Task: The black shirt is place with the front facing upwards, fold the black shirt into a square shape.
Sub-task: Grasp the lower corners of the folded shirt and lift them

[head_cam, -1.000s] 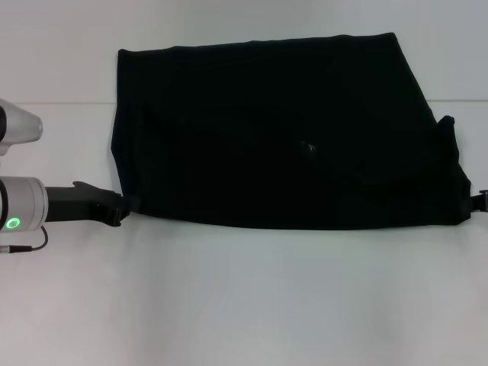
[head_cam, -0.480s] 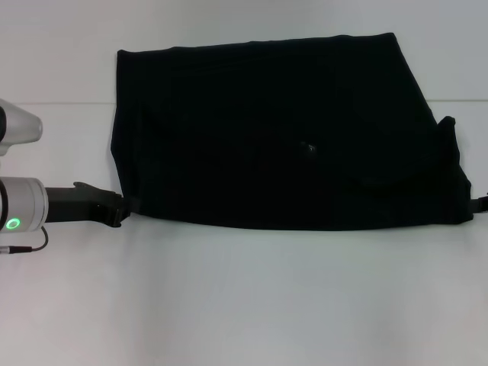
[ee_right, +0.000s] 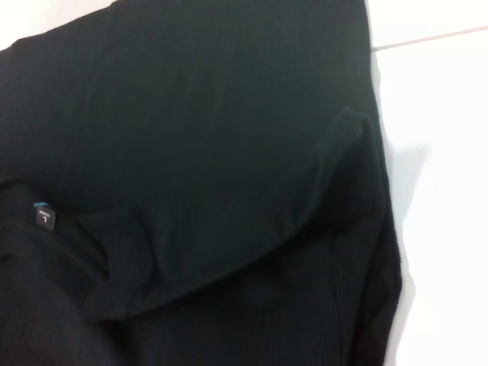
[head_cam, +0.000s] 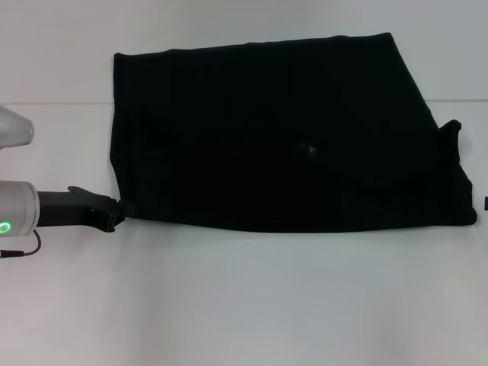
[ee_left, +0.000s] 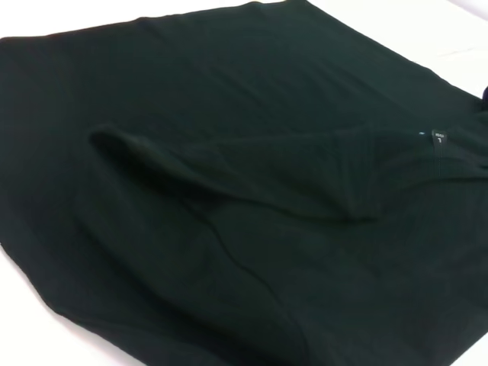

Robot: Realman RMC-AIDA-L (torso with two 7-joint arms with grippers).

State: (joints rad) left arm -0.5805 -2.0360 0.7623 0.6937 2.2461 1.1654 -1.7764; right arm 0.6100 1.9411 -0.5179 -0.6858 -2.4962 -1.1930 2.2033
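The black shirt's near corner is clear of my right gripper, so my right gripper will open, move in and pinch that corner (head_cam: 467,216) before both grippers pull the shirt closer.
The black shirt (head_cam: 290,130) lies folded on the white table (head_cam: 244,305), a wide dark shape with its near edge straight. A folded-in sleeve flap (ee_left: 229,175) rests on top of it. The small blue neck label (ee_left: 440,139) shows in both wrist views, including the right one (ee_right: 44,216). Small lettering shows on it. My left gripper (head_cam: 113,215) sits low at the shirt's near left corner, right beside the cloth edge. Only a black sliver of my right gripper (head_cam: 486,202) shows at the picture's right edge, just off the shirt's near right corner.
Bare white table surface runs along the front of the shirt and to its left (head_cam: 53,152). A thin seam line (head_cam: 46,103) crosses the table behind the left arm. A small cloth bump (head_cam: 451,126) sticks up at the shirt's right side.
Both arms have drawn outward: the left gripper slid left, and the right gripper has almost left the picture. The shirt's near corners have spread slightly wider and settled.
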